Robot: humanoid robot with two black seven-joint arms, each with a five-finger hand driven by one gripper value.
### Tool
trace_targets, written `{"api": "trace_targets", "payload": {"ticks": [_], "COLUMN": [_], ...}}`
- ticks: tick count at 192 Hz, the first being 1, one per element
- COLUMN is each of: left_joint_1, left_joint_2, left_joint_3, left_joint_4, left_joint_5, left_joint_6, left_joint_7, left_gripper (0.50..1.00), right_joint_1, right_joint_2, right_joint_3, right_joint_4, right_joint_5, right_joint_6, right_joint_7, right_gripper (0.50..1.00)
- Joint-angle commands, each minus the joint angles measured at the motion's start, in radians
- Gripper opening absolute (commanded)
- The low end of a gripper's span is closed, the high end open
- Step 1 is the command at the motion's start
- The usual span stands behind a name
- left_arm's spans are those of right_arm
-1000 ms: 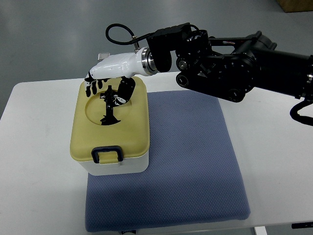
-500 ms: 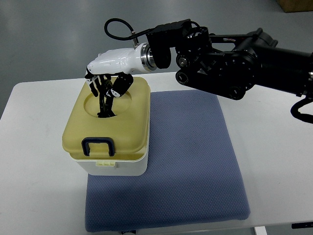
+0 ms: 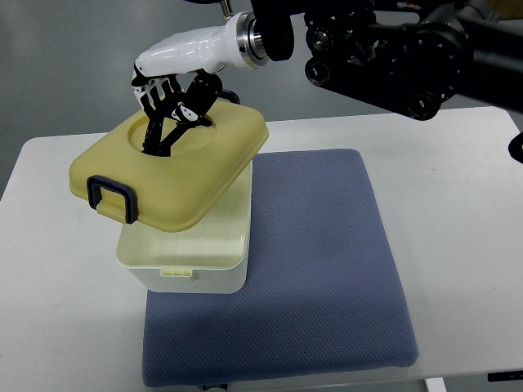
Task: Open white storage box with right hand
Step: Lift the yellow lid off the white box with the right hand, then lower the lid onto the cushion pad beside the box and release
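Next, my right gripper releases the pale yellow lid, now tilted above the box, on the bare blue mat (image 3: 325, 220) close beside the white storage box.
The white storage box (image 3: 192, 273) stands on the left edge of a blue mat (image 3: 319, 269). Its pale yellow lid (image 3: 176, 175), with a dark blue latch (image 3: 113, 199) at the front, is lifted off the box and tilted, its front left side raised above the rim. My right hand (image 3: 172, 106), white with black fingers, is shut on the black handle (image 3: 159, 135) in the round recess on top of the lid. Its arm comes in from the upper right. The inside of the box shows below the lid. The left hand is not in view.
The box and mat rest on a white table (image 3: 458, 245). The grey floor lies beyond the table's far edge. The bulky black right arm (image 3: 392, 49) hangs over the table's back right.
My right hand has risen and moved slightly left, pulling the lid up off the box by its handle. The lid has gone from seated to lifted and tilted. The box stayed in place.
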Motion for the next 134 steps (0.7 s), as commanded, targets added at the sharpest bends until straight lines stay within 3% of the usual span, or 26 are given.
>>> {"api": "trace_targets", "payload": {"ticks": [1, 62, 104, 134], "left_joint_1": [0.001, 0.0, 0.0, 0.0], "left_joint_2": [0.0, 0.0, 0.0, 0.0], "left_joint_3": [0.001, 0.002, 0.004, 0.004], "left_joint_4": [0.0, 0.0, -0.005, -0.009], "left_joint_5": [0.0, 0.0, 0.0, 0.0], "left_joint_6": [0.0, 0.0, 0.0, 0.0], "left_joint_7": [0.0, 0.0, 0.0, 0.0], "left_gripper": [1.0, 1.0, 1.0, 1.0], "right_joint_1": [0.009, -0.035, -0.124, -0.219], "right_joint_2": [-0.055, -0.304, -0.44, -0.463], "right_joint_3": [0.004, -0.008, -0.015, -0.019], "right_joint_4": [0.018, 0.062, 0.067, 0.065], "right_joint_5": [0.0, -0.006, -0.015, -0.041], "right_joint_6": [0.052, 0.207, 0.216, 0.216], "right_joint_7": [0.002, 0.019, 0.025, 0.025], "right_gripper": [0.5, 0.5, 0.5, 0.5]}}
